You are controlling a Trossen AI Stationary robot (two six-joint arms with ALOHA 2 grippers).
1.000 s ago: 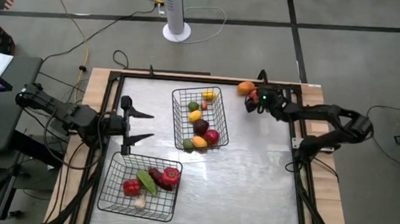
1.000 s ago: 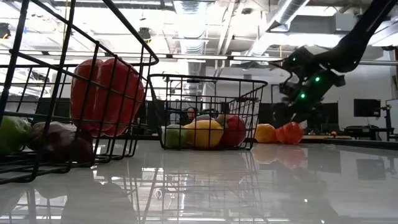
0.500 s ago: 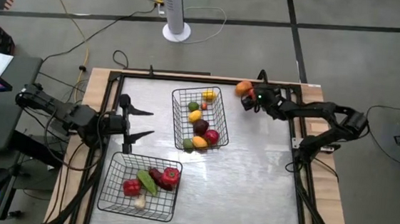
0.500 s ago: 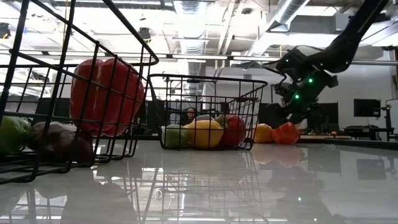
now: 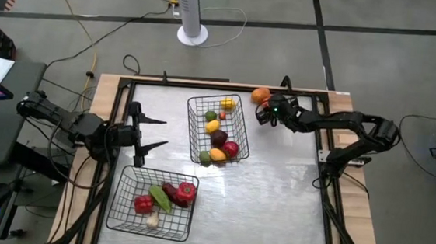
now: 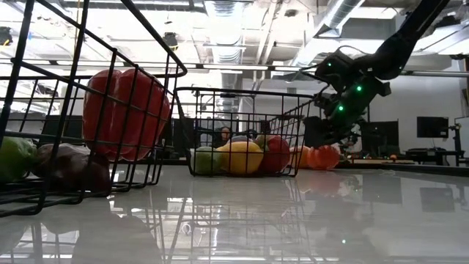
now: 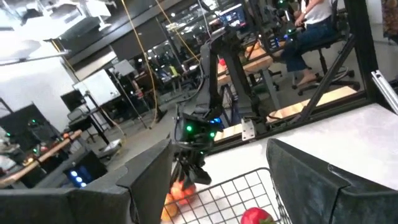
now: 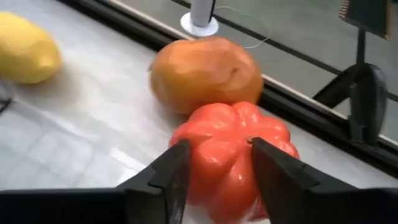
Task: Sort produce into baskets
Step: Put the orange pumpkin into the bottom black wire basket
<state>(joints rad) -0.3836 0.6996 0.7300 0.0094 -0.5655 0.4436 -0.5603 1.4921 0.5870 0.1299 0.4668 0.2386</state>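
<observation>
I will open my right gripper wide and take the red-orange piece around its full body (image 8: 225,167) before lifting, because one of that gripper's fingers lies over the piece's top.
A red-orange ribbed produce piece (image 8: 230,143) (image 6: 324,156) lies on the table near its far edge, right of the far basket (image 5: 191,132). It touches a round orange (image 8: 205,74) (image 5: 260,96). My right gripper (image 8: 217,146) (image 5: 265,112) is closed on the red-orange piece. My left gripper (image 5: 158,134) (image 7: 217,186) waits open at the table's left, between the two baskets. The far basket holds several yellow, green, red and maroon pieces. The near basket (image 5: 116,200) holds red, green, maroon and white pieces. My right gripper has the tips of its two fingers over the near part of the red-orange piece's ribbed body (image 8: 217,130). The fingers slant down from the table's right side. The piece sits on the table, with its far side against the orange.
The table's raised dark frame (image 8: 323,118) runs just behind the orange. A yellow piece (image 8: 25,56) lies in the far basket close by. Open tabletop (image 5: 283,189) stretches right of the baskets. A fan base (image 5: 192,34) stands on the floor beyond.
My right gripper has moved toward the table's left edge along the far edge, nearer the far basket. The red-orange piece and the orange have both slid left with it, staying on the table.
</observation>
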